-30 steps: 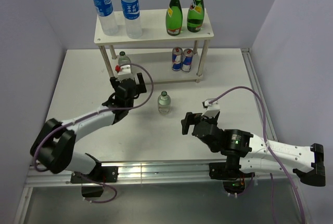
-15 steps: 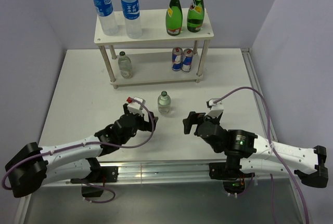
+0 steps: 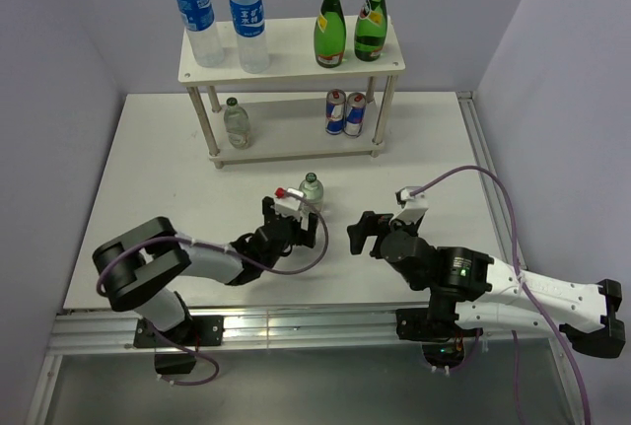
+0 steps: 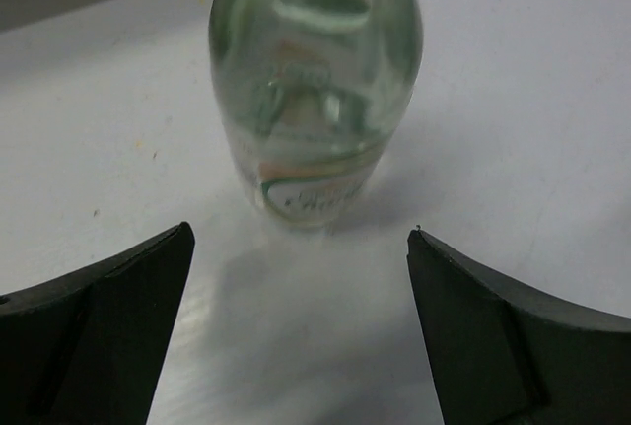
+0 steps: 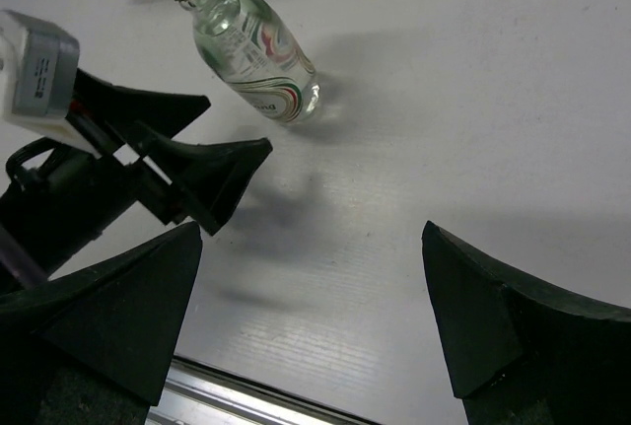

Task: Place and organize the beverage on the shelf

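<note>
The small clear glass bottle on the table will have its body (image 3: 313, 199) (image 4: 314, 80) gripped by my left gripper, below the neck and green cap of the bottle.
A small clear glass bottle (image 3: 312, 194) with a green cap stands on the table in front of the shelf (image 3: 292, 63). My left gripper (image 3: 304, 220) is open just in front of it. In the left wrist view the bottle (image 4: 315, 90) stands beyond the open gripper (image 4: 301, 247), apart from both fingers (image 4: 99, 326). My right gripper (image 3: 361, 233) is open and empty to the bottle's right. In the right wrist view the gripper (image 5: 311, 238) is open, with the bottle (image 5: 251, 55) and the left gripper (image 5: 187, 169) ahead of it.
The shelf's top board holds two blue-label water bottles (image 3: 222, 19) and two green glass bottles (image 3: 350, 23). The lower board holds another small clear bottle (image 3: 235, 123) at the left and two cans (image 3: 345, 112) at the right. The table's near edge is a metal rail (image 3: 296, 321).
My left arm has pulled back from the small bottle on the shelf's lower board and swung right to the loose bottle. The right arm has barely moved.
</note>
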Action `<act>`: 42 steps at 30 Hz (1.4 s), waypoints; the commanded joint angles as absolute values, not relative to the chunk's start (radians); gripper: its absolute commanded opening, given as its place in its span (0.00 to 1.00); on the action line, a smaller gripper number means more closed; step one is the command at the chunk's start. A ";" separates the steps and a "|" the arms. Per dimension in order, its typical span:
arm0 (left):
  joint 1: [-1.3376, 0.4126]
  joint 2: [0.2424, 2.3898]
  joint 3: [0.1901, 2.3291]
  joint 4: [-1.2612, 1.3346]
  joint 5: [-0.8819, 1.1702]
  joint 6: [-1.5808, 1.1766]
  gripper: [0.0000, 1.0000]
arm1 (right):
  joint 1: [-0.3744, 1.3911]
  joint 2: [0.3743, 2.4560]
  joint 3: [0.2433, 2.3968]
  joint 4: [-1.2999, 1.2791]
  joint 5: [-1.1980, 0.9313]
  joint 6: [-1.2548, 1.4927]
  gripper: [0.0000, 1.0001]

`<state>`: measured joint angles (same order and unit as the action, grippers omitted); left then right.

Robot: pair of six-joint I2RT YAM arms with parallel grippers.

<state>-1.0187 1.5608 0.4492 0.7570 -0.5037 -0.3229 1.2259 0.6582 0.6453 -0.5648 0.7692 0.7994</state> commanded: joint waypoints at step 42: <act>-0.605 1.632 0.903 0.732 -0.520 -0.218 0.00 | 1.221 0.577 0.581 -0.517 0.759 0.747 1.00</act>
<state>-0.6273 1.6943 0.8051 0.6449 -0.5602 -0.2436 1.2259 0.5892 0.5934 -0.5568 0.7502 0.7597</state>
